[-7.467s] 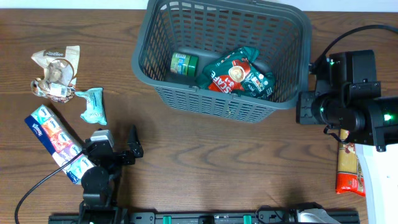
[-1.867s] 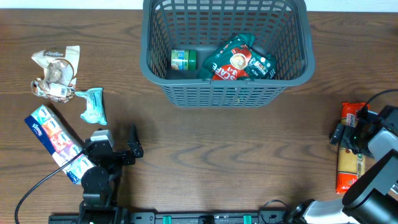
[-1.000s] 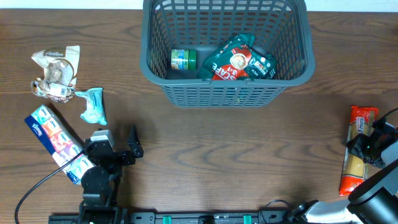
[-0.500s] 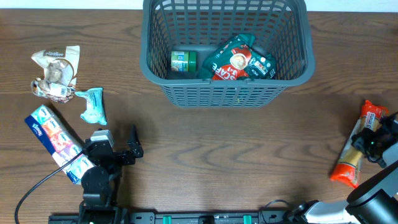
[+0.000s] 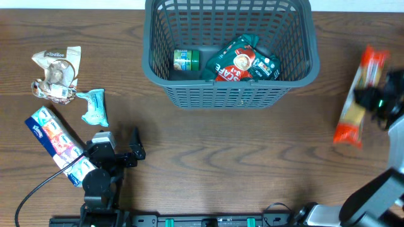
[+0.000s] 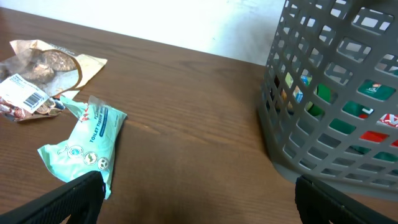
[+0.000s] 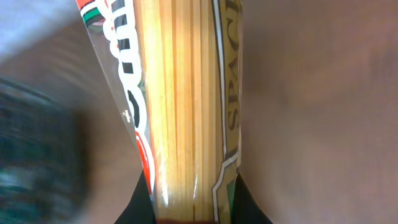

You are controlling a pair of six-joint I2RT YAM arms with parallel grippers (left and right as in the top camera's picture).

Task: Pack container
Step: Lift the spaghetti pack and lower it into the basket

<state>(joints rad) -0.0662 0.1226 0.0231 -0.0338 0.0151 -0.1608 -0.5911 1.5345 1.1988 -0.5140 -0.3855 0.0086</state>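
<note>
The spaghetti packet, now in the air beside the basket, will be released by my right gripper inside the dark grey basket (image 5: 212, 77), along the basket's near side next to the green can.
The dark grey basket (image 5: 297, 82) stands at the top middle of the table and shows in the left wrist view (image 6: 292, 155). It holds a green can (image 5: 186, 61) and a green and red packet (image 5: 243, 66). My right gripper (image 5: 377, 101) is shut on a spaghetti packet (image 5: 356, 101), held blurred in the air right of the basket. In the right wrist view the packet (image 7: 186, 106) runs up between the fingers (image 7: 189, 199). My left gripper (image 5: 117, 148) is open and empty near the front left; its fingers (image 6: 193, 199) frame bare wood.
On the left lie a crumpled snack bag (image 5: 57, 72), a mint tissue packet (image 5: 95, 107) and a blue tissue pack (image 5: 57, 142). The mint packet (image 6: 84, 140) and the snack bag (image 6: 43, 78) show in the left wrist view.
My right gripper took hold of the spaghetti packet at the right edge, lifted it and carried it up toward the basket's right side. The left arm has not moved.
</note>
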